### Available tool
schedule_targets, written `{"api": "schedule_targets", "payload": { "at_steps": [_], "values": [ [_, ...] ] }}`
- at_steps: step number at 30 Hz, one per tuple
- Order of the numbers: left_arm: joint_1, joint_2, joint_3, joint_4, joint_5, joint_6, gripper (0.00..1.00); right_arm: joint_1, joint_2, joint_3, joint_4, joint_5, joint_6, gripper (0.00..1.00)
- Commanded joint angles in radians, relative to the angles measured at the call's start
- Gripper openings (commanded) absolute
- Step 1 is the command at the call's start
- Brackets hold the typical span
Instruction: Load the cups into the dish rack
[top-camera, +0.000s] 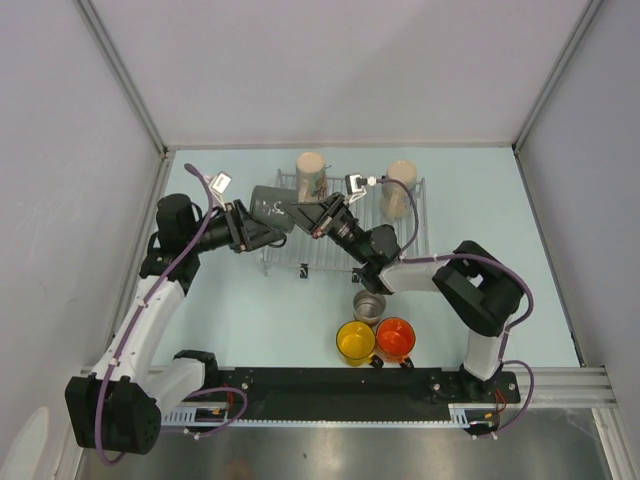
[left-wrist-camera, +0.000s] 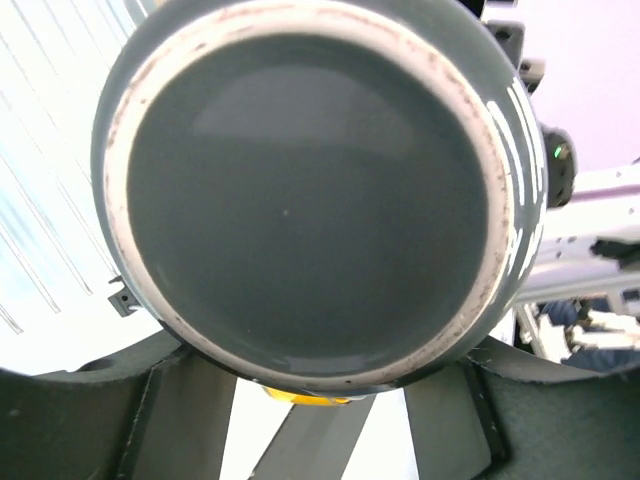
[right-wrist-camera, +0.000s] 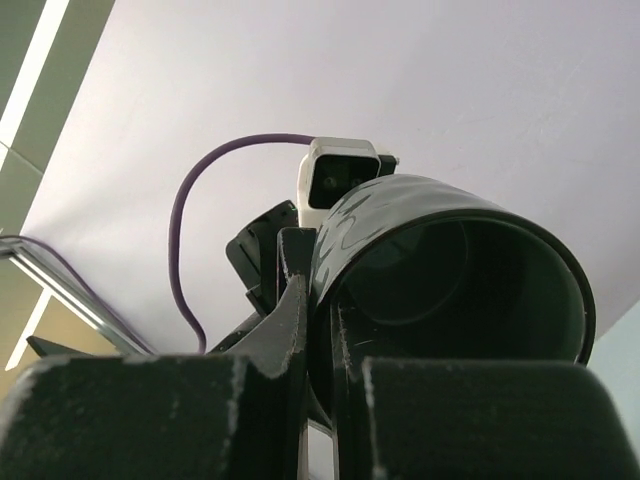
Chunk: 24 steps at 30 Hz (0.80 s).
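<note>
Next, my left gripper takes the dark cup's handle (top-camera: 279, 240) first, as my right gripper is on the dark cup's rim, which must face down in the rack.
The dark green-black cup (top-camera: 270, 205) hangs on its side over the left end of the dish rack (top-camera: 345, 250), between both grippers. My right gripper (top-camera: 303, 216) is shut on its rim, one finger inside and one outside (right-wrist-camera: 335, 330); the cup's mouth (right-wrist-camera: 455, 270) faces that camera. My left gripper (top-camera: 260, 228) straddles the cup's handle (left-wrist-camera: 310, 190), its fingers (left-wrist-camera: 180, 420) not yet closed on it. On the rack stand a patterned cream cup (top-camera: 311, 175) and a plain cream cup (top-camera: 398, 188). Steel (top-camera: 369, 306), yellow (top-camera: 355, 342) and orange (top-camera: 395, 340) cups sit on the table.
The rack's wires (left-wrist-camera: 50, 200) run behind the dark cup in the left wrist view. The right arm's base (top-camera: 445, 389) stands right of the three table cups. A black rail (top-camera: 340, 385) lines the near edge. Grey walls enclose the table.
</note>
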Motion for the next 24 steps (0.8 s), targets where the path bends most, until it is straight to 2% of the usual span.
{"api": "schedule_targets", "payload": {
  "at_steps": [1,8,10,14,16,20,24],
  "values": [
    [-0.037,-0.061,0.101,0.202,0.121,-0.105,0.61,0.091,0.138,0.023,0.142,-0.073,-0.008,0.0],
    [-0.036,-0.092,0.095,0.243,0.115,-0.183,0.44,0.143,0.284,0.165,0.142,-0.099,0.009,0.0],
    [-0.037,-0.104,0.098,0.249,0.122,-0.195,0.35,0.15,0.303,0.19,0.144,-0.104,0.018,0.0],
    [-0.036,-0.11,0.106,0.242,0.115,-0.178,0.08,0.154,0.315,0.179,0.142,-0.105,0.024,0.0],
    [-0.036,-0.106,0.109,0.223,0.112,-0.154,0.01,0.154,0.307,0.169,0.142,-0.106,0.023,0.0],
    [-0.034,-0.093,0.111,0.209,0.099,-0.12,0.0,0.156,0.284,0.136,0.142,-0.116,0.02,0.0],
    [-0.026,-0.119,0.123,0.13,-0.006,-0.05,0.0,0.16,0.249,0.092,0.144,-0.125,0.012,0.0]
  ]
}}
